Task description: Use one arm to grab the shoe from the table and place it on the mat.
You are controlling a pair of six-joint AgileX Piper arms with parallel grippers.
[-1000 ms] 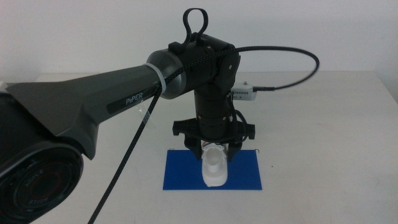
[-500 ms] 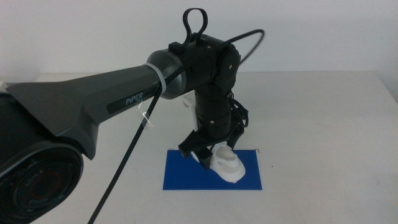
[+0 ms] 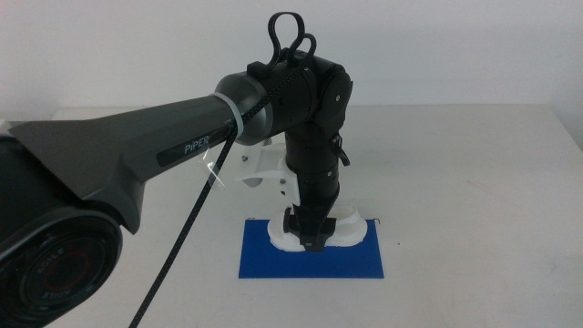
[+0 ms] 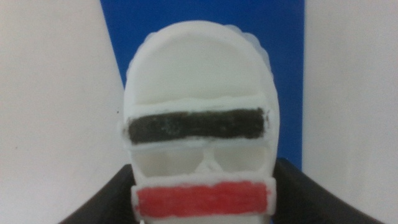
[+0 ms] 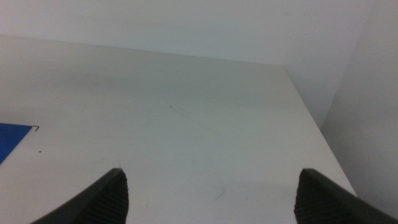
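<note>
I need to set the white shoe on the middle of the dark blue mat (image 3: 311,247) with my left gripper. The shoe is low over the mat's middle.
The black left arm (image 3: 182,146) reaches in from the left, its wrist pointing down over the dark blue mat (image 3: 264,264). Its gripper (image 3: 310,239) is shut on the white shoe (image 3: 344,228), which lies crosswise low over the mat's middle; contact with the mat cannot be told. In the left wrist view the shoe (image 4: 199,81) fills the frame with its black strap (image 4: 196,124) and red strap (image 4: 202,198). The left gripper (image 4: 205,208) clamps its sides, with the mat (image 4: 286,62) behind. The right gripper (image 5: 212,186) is open and empty above the white table (image 5: 186,112).
The table (image 3: 474,200) spreads white around the mat. A white camera bracket (image 3: 260,173) sticks out from the left wrist. A black cable (image 3: 182,246) hangs along the arm. A corner of the mat (image 5: 9,140) shows in the right wrist view.
The left wrist has turned with the shoe in its grip. The shoe went from heel toward the camera to lying crosswise.
</note>
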